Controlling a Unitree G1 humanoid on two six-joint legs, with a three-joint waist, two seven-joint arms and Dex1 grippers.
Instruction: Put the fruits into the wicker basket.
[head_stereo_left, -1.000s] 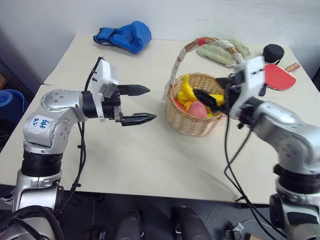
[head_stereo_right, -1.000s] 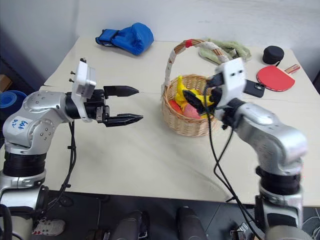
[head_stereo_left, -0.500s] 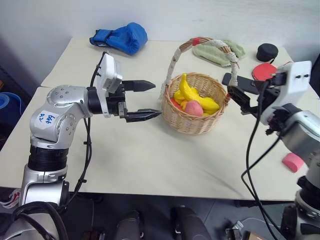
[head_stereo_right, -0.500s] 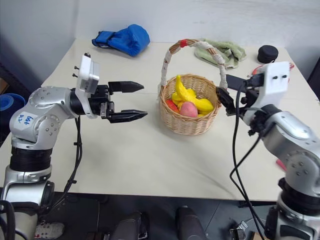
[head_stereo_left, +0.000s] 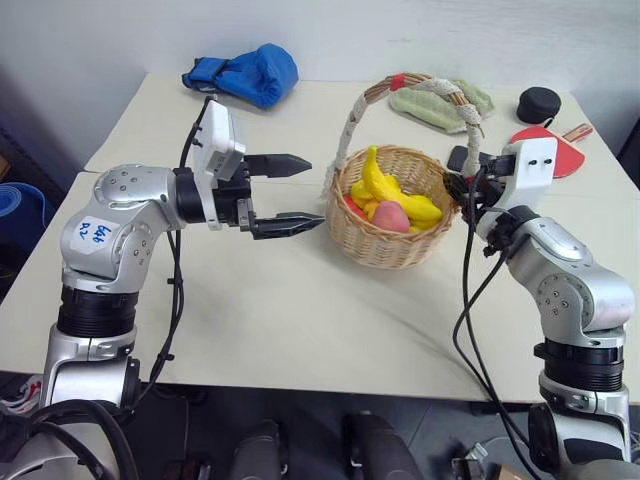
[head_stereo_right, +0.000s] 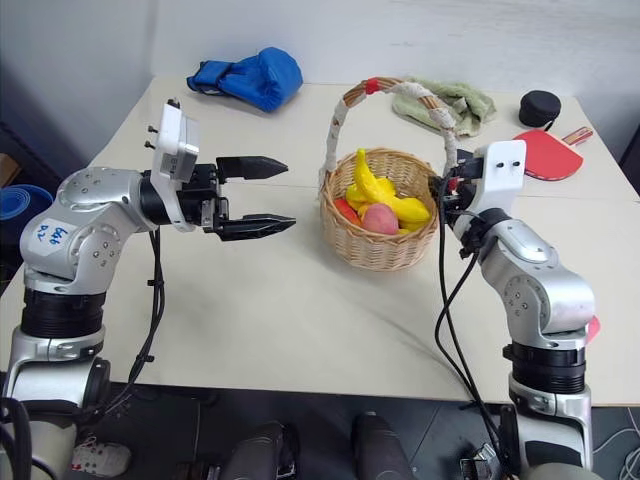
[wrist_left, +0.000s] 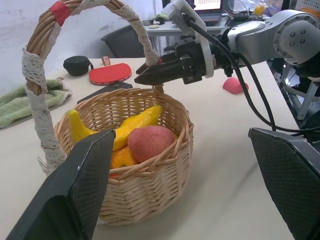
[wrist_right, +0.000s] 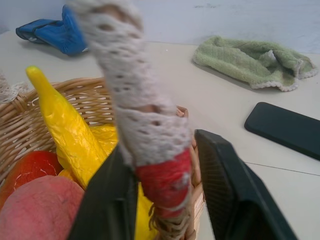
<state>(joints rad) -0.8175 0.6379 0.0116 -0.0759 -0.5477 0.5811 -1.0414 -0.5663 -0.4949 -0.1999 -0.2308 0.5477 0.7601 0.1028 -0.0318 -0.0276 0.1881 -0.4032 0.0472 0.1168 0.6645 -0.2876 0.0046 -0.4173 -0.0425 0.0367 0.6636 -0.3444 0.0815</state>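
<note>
I should let go of the wicker basket with my right gripper on the table (head_stereo_left: 543, 267) in front of the red paddle.
The wicker basket (head_stereo_left: 390, 242) stands in the middle of the table. It holds the fruits: a yellow banana (head_stereo_left: 378, 178), a pink peach (head_stereo_left: 392, 216), a red one (head_stereo_left: 352, 206) and other yellow ones. My right gripper (head_stereo_left: 462, 182) is at the right foot of the handle (wrist_right: 150, 125), shut on its red-wrapped end, one finger (wrist_right: 227, 200) on each side. My left gripper (head_stereo_left: 315, 190) hovers open just left of the basket, pointing at it, with nothing between its fingers.
At the back of the table lie a blue boxing glove (head_stereo_left: 245, 72), a green cloth (head_stereo_left: 435, 103), a black round case (head_stereo_left: 540, 103) and a red paddle (head_stereo_left: 555, 150). A black phone (wrist_right: 287, 127) lies behind the basket. A pink block (wrist_left: 234, 86) sits at the right.
My right gripper left the basket's inside, swung out to the right, then came in to the handle's right foot and shut on it. The left gripper stayed put.
</note>
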